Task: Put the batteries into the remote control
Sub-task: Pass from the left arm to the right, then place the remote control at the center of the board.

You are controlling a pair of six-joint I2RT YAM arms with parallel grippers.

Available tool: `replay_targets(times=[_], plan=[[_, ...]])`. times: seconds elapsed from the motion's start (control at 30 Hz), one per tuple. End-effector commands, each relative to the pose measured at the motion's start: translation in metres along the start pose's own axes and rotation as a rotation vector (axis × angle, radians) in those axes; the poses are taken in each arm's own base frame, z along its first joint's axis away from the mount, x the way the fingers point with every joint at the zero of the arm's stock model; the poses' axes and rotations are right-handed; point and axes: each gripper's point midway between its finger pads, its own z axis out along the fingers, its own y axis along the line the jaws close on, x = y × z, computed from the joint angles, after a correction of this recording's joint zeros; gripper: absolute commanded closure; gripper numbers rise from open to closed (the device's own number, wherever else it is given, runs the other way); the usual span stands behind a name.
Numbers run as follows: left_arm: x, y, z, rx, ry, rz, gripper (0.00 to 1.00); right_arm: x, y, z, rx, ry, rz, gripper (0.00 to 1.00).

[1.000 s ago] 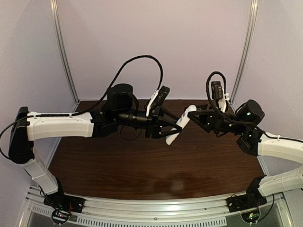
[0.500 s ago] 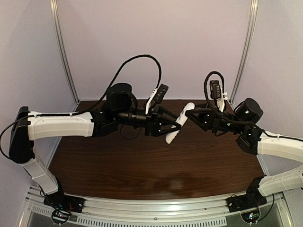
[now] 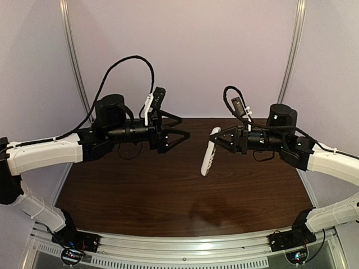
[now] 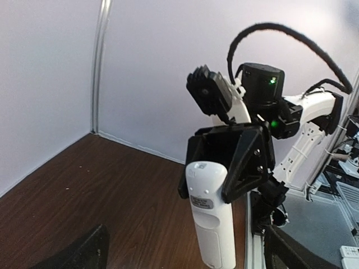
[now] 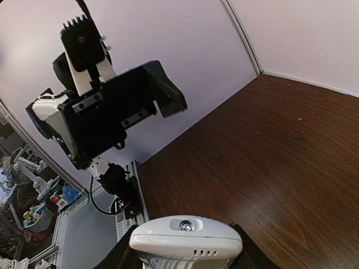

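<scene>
Next, I release the remote control with my right gripper on the dark wood table (image 3: 206,192), short of the aluminium rail's middle.
The remote control (image 3: 208,155), a slim white bar, hangs tilted above the table with its top end in my right gripper (image 3: 217,140), which is shut on it. The left wrist view shows its plain white back (image 4: 210,224) with a small label, held by the right gripper (image 4: 230,159). In the right wrist view only its rounded end (image 5: 185,238) shows between the fingers. My left gripper (image 3: 183,128) stands open and empty well to the left of the remote, apart from it. The batteries are out of view.
The dark wood table (image 3: 168,190) lies below both arms. Pale walls with metal corner posts (image 3: 76,61) close the back and sides. An aluminium rail (image 3: 179,244) runs along the near edge. A black cable (image 3: 120,61) loops above the left arm.
My left gripper let go of the remote, opened wide and drew back to the left. The right gripper now holds the remote alone, and it hangs more steeply.
</scene>
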Motion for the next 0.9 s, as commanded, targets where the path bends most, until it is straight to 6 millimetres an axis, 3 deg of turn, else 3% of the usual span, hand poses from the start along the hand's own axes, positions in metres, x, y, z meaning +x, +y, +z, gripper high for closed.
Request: replay_targets(times=[0.0,0.13,0.33,0.87], plan=[[0.014,0.051,-0.023,-0.257,0.03,-0.029,0.03,0.04,-0.043,0.003,0.205,0.192,0.059,0.82],[0.031,0.084,-0.043,-0.393,0.054,-0.111,0.02,0.061,-0.067,0.007,0.301,0.296,0.096,0.83],[0.052,0.111,-0.062,-0.545,0.105,-0.149,0.03,0.088,-0.095,0.015,0.416,0.451,0.113,0.84],[0.083,0.124,-0.072,-0.592,0.142,-0.159,0.03,0.152,-0.124,0.038,0.536,0.864,0.026,0.81]])
